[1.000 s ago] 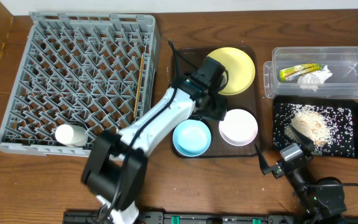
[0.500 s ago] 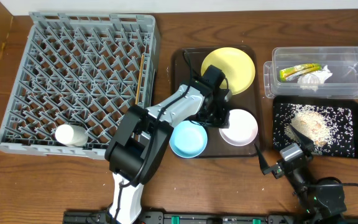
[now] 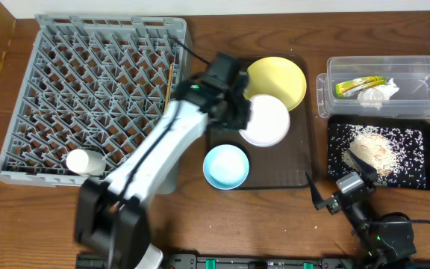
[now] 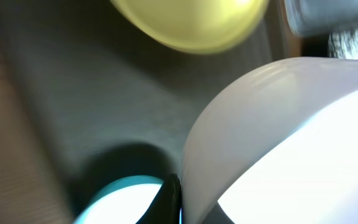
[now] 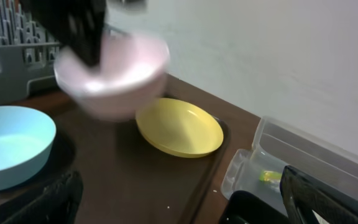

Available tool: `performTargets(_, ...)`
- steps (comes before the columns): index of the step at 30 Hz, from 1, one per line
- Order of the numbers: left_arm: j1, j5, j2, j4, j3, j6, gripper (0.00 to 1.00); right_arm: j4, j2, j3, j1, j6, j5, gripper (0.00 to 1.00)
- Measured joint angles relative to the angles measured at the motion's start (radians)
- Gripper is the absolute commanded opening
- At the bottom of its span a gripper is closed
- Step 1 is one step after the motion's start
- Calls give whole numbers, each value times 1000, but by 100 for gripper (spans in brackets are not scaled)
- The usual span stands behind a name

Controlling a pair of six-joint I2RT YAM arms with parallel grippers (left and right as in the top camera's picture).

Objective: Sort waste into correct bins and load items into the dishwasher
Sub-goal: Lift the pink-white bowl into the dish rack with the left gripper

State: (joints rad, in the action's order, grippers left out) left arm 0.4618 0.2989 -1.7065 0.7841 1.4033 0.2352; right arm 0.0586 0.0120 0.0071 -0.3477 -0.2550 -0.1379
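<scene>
Next, my left gripper sets the white bowl loose among the wires of the grey dish rack by the chopstick [image 3: 162, 84].
My left gripper [image 3: 239, 112] is shut on the rim of the white bowl [image 3: 266, 119], holding it in the air above the brown serving tray [image 3: 278, 175], partly over the yellow plate [image 3: 282, 75]. In the left wrist view one dark finger [image 4: 169, 199] presses the white bowl [image 4: 278, 137], with the blue bowl [image 4: 120, 199] below. The light blue bowl [image 3: 226, 166] sits on the tray. A white cup [image 3: 84, 162] and a chopstick [image 3: 171, 78] lie in the grey dish rack [image 3: 88, 82]. My right gripper [image 3: 336, 181] rests open at the front right, holding nothing.
The clear tub [image 3: 416, 82] at the back right holds the yellow-green wrapper [image 3: 358, 85] and a white tissue [image 3: 381, 93]. In front of it, the black tray [image 3: 416, 168] carries rice scraps [image 3: 372, 149]. The right wrist view shows the yellow plate [image 5: 179, 127] and the blue bowl [image 5: 11, 146].
The left gripper closed on the white bowl's rim, lifted it off the serving tray and carried it back and left toward the yellow plate. The right arm has not moved.
</scene>
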Motion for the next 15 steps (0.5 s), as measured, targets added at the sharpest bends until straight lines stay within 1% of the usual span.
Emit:
performTargets(3, -42, -262, 124, 92, 8, 0, 8, 0, 0, 0, 0, 0, 0, 99)
performTargets(4, -63, -373, 164, 115, 8, 0, 8, 0, 0, 0, 0, 0, 0, 99)
performTargets(6, -104, -549, 214, 121, 9, 0, 8, 0, 0, 0, 0, 0, 0, 99)
performTargets(9, -175, -766, 245, 104, 10, 0, 8, 0, 0, 0, 0, 0, 0, 99)
performTargets(12, -253, -902, 232, 64, 10, 0, 8, 0, 0, 0, 0, 0, 0, 99)
performTargets(15, -332, -978, 201, -8, 10, -2, 8, 0, 0, 0, 0, 0, 0, 99)
